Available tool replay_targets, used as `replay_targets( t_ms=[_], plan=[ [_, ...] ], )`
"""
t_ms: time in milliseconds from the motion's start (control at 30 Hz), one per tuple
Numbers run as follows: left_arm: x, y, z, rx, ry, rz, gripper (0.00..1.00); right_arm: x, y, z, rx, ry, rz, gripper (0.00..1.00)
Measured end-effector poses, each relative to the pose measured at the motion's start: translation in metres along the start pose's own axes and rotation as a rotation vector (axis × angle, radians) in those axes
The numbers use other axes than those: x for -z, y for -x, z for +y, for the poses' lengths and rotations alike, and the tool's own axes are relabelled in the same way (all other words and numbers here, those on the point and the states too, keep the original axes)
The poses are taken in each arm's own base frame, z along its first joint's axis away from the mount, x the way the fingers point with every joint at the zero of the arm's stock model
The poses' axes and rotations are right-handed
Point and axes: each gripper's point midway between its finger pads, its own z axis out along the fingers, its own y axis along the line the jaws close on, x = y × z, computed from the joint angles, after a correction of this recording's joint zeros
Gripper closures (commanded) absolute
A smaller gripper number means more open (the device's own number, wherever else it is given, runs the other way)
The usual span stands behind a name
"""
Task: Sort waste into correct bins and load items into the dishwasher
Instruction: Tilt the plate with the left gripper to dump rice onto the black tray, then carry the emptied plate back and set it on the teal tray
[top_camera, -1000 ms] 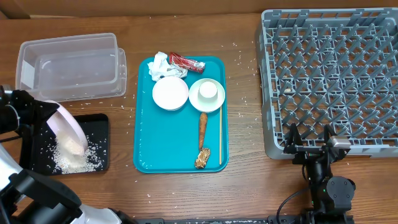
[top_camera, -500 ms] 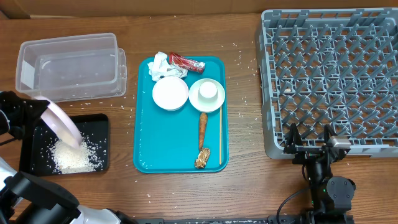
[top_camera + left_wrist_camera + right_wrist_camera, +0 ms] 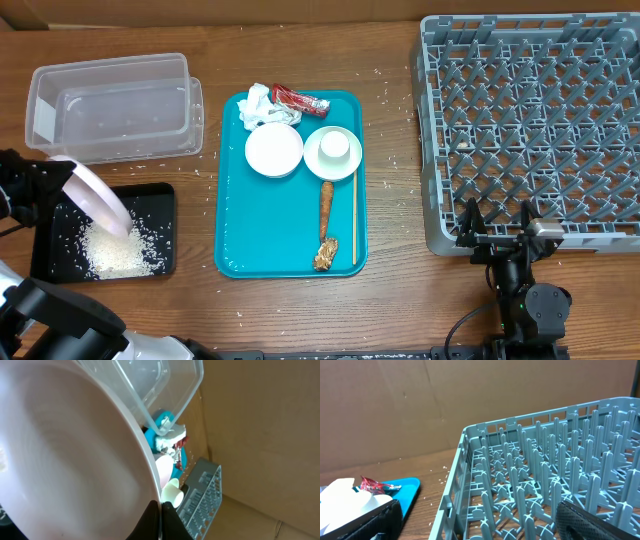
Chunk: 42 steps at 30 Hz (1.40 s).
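The robot's left gripper will release the pale pink plate, now tilted over the black tray, on the teal tray's bare surface point(image 3: 278, 221) next to the carrot.
My left gripper point(image 3: 45, 190) point(image 3: 159, 510) is shut on the rim of the pale pink plate point(image 3: 98, 195) point(image 3: 65, 455), held steeply tilted over the black tray point(image 3: 160, 200), where a pile of white rice point(image 3: 115, 255) lies. The clear tub point(image 3: 110, 105) stands behind it. On the teal tray point(image 3: 260, 250) lie the crumpled napkin point(image 3: 258, 105), the red wrapper point(image 3: 300, 100), a white bowl point(image 3: 273, 150), a second bowl point(image 3: 350, 165) with the cup point(image 3: 333, 146) on it, the carrot point(image 3: 326, 205) and the brown scrap point(image 3: 325, 255). My right gripper point(image 3: 497, 225) point(image 3: 480, 520) is open and empty at the grey rack's point(image 3: 530, 120) front edge.
A thin stick point(image 3: 354, 215) lies on the teal tray's right side. Loose rice grains are scattered on the wooden table around the trays. The rack point(image 3: 545, 475) fills the right wrist view, with brown cardboard behind it.
The plate has tilted steeper and shifted slightly left and up over the black tray; rice has slid off it onto the tray. The right arm has not moved.
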Motion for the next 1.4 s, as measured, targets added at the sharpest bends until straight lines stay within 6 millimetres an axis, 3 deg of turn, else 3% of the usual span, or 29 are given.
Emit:
replay_targets(
  t_ms=[267, 500, 600, 767, 1233, 1400],
  plan=[
    [0.006, 0.006, 0.002, 0.007, -0.018, -0.024, 0.96, 0.000, 0.000, 0.000, 0.000, 0.000, 0.000, 0.00],
    [0.007, -0.009, 0.002, 0.054, -0.023, 0.027, 0.96, 0.000, 0.000, 0.000, 0.000, 0.000, 0.000, 0.00],
    [0.007, -0.002, 0.002, 0.014, -0.023, 0.004, 0.96, 0.000, 0.000, 0.000, 0.000, 0.000, 0.000, 0.00],
    [0.009, -0.008, 0.005, 0.037, -0.016, 0.021, 0.96, 0.000, 0.000, 0.000, -0.001, 0.000, 0.000, 0.00],
    [0.013, -0.049, 0.004, 0.128, -0.005, 0.158, 0.96, 0.000, 0.000, 0.000, 0.000, 0.000, 0.000, 0.00],
    [0.004, -0.076, -0.021, -0.010, -0.007, 0.212, 0.96, 0.000, 0.000, 0.000, 0.000, 0.000, 0.000, 0.00]
  ],
)
